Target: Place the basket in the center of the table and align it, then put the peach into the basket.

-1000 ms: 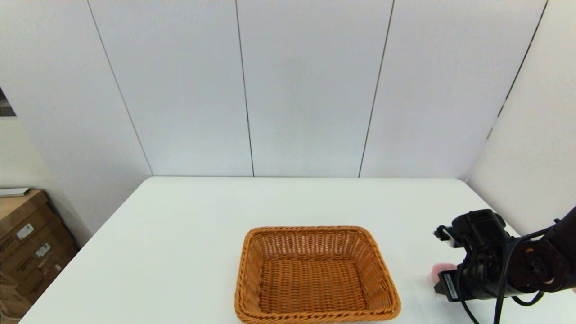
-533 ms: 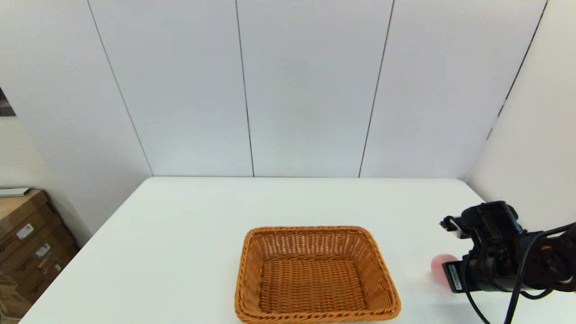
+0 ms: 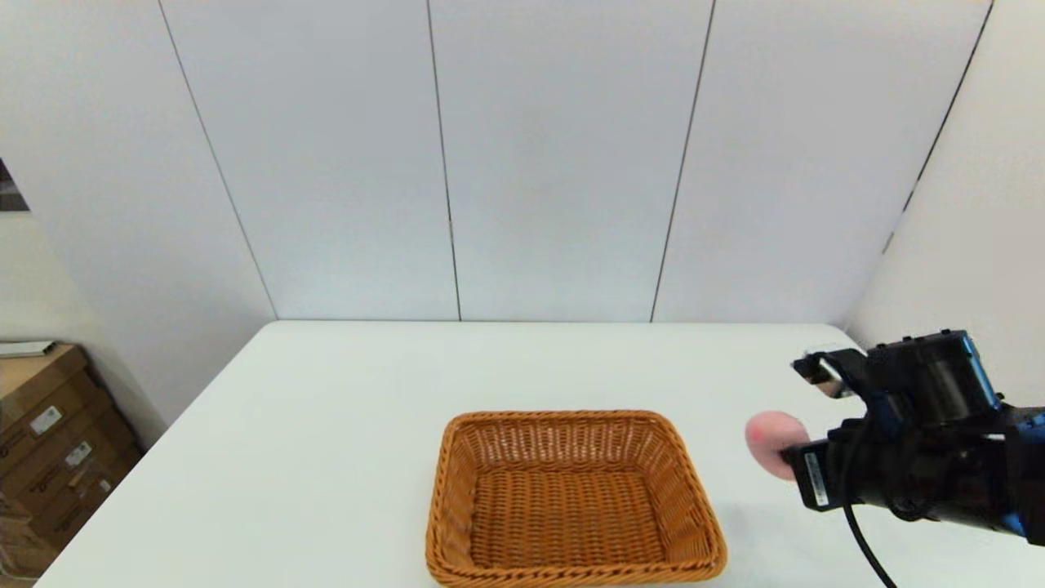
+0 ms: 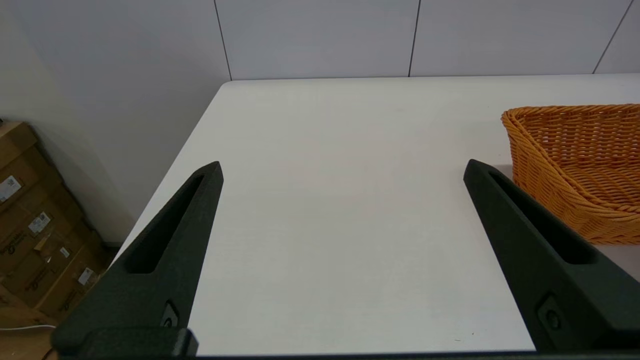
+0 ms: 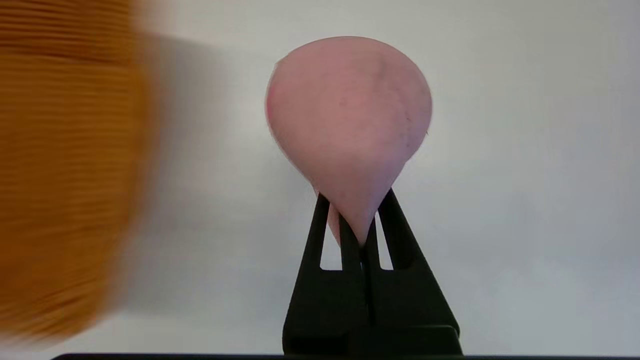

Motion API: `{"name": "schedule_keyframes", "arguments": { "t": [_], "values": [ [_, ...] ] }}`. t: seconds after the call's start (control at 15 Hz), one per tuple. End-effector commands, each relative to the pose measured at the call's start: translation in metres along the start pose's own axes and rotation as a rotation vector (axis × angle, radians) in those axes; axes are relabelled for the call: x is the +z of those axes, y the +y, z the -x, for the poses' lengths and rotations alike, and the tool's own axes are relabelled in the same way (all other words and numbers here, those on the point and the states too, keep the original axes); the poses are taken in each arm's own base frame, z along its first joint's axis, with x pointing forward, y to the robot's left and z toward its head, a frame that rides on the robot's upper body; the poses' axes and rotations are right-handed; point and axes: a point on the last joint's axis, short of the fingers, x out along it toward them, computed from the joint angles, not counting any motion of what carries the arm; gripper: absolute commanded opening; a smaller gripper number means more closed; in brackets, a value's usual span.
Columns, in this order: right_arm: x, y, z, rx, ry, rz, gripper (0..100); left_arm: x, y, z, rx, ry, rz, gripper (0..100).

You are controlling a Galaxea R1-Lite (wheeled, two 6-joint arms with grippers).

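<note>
The robot's right gripper should release the peach from above the basket, letting it drop to the basket's bottom near its front rim (image 3: 614, 534).
The orange-brown wicker basket (image 3: 571, 500) sits on the white table (image 3: 343, 392), near its front edge and about mid-width; it holds nothing. In the head view the pink peach (image 3: 771, 441) hangs above the table to the right of the basket, held by my right gripper (image 3: 790, 454). The right wrist view shows that gripper (image 5: 356, 220) shut on the narrow end of the peach (image 5: 350, 130), with the basket (image 5: 65, 175) blurred at one side. My left gripper (image 4: 342, 167) stands open over bare table, beside a corner of the basket (image 4: 580, 165).
Cardboard boxes (image 3: 49, 441) are stacked on the floor left of the table. Grey wall panels (image 3: 555, 163) rise behind the table and along its right side.
My right gripper has risen off the table with the peach in it and shifted slightly left, toward the basket. The basket has not moved.
</note>
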Motion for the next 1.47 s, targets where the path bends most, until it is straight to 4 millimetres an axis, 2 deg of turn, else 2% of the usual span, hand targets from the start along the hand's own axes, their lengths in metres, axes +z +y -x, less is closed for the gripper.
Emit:
{"name": "schedule_keyframes", "arguments": {
  "t": [0.07,0.2,0.4,0.53,0.67,0.73,0.93,1.13,1.27,1.4,1.47],
  "values": [
    [0.012,0.066,0.082,0.318,-0.181,0.138,0,0.000,0.000,0.000,0.008,-0.001,0.002,100],
    [0.008,0.086,0.067,0.352,-0.109,0.185,0,0.000,0.000,0.000,0.008,0.000,0.001,100],
    [0.004,0.100,0.035,0.321,-0.014,0.217,0,0.000,0.000,0.000,0.008,-0.001,0.004,100],
    [0.006,0.110,0.017,0.325,-0.019,0.215,0,0.000,0.000,0.000,0.009,-0.001,0.005,100],
    [0.010,0.118,0.008,0.323,-0.025,0.214,0,0.000,0.000,0.000,0.010,0.000,0.005,100],
    [0.011,0.121,0.004,0.290,-0.030,0.208,100,0.000,0.000,0.000,0.010,0.000,0.005,100],
    [0.017,0.115,0.010,0.248,-0.073,0.183,100,0.000,0.000,0.000,0.011,-0.001,0.007,100],
    [0.035,0.090,0.025,0.195,-0.161,0.095,100,0.000,0.000,0.000,0.013,0.000,0.008,100],
    [0.045,0.068,0.043,0.153,-0.234,0.035,100,0.000,0.000,0.000,0.013,-0.002,0.009,100],
    [0.053,0.029,0.080,0.003,-0.380,-0.049,100,0.000,0.000,0.000,0.014,-0.002,0.012,100],
    [0.050,0.016,0.096,-0.045,-0.423,-0.068,100,0.000,0.000,0.000,0.014,-0.002,0.012,100]
  ]
}}
